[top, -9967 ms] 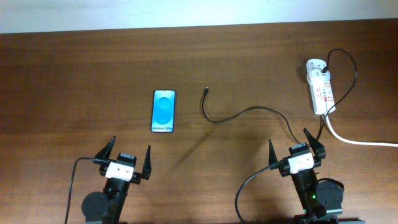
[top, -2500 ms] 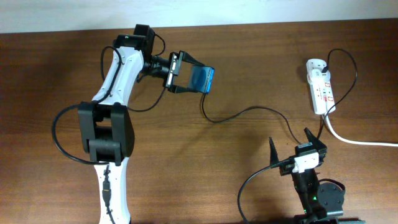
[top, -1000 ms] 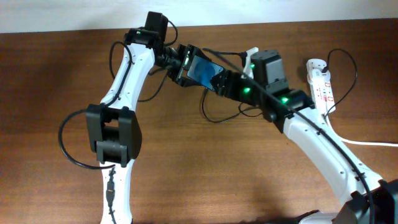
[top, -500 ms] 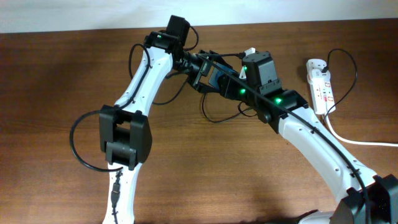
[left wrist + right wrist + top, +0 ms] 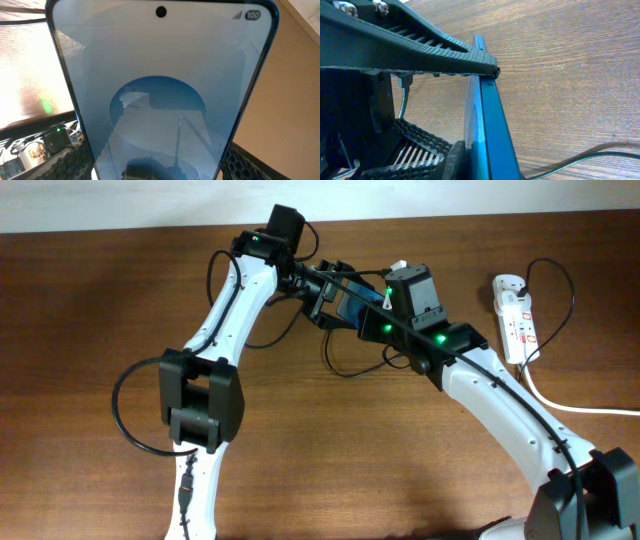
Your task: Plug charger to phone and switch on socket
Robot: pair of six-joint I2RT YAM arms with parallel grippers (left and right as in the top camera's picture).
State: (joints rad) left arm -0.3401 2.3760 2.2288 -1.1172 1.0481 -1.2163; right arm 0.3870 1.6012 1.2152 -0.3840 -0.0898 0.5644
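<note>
The phone's bottom end sits inside my left gripper, so next my right gripper takes the phone while my left gripper retakes it by its front and back (image 5: 160, 55).
The phone (image 5: 354, 308) is held up above the table, blue screen showing, with my left gripper (image 5: 343, 300) shut across its width. It fills the left wrist view (image 5: 160, 90), a textured finger (image 5: 247, 162) on each side. My right gripper (image 5: 370, 320) meets it from the right. In the right wrist view the phone (image 5: 487, 125) stands edge-on, and my ribbed pad (image 5: 420, 147) presses its face. The other pad is hidden behind it. The charger cable (image 5: 345, 372) lies on the table below; its plug tip is hidden. The socket (image 5: 515, 320) lies far right.
A thick white cord (image 5: 590, 408) runs from the socket off the right edge. The black cable loops around the socket's far end (image 5: 560, 280). The left gripper's black finger (image 5: 420, 50) crosses the top of the right wrist view. A thin cable (image 5: 580, 160) lies on the wood.
My left arm shifted slightly right with the phone over the last second. My right gripper's jaws have narrowed onto the phone. The left grip is unchanged.
</note>
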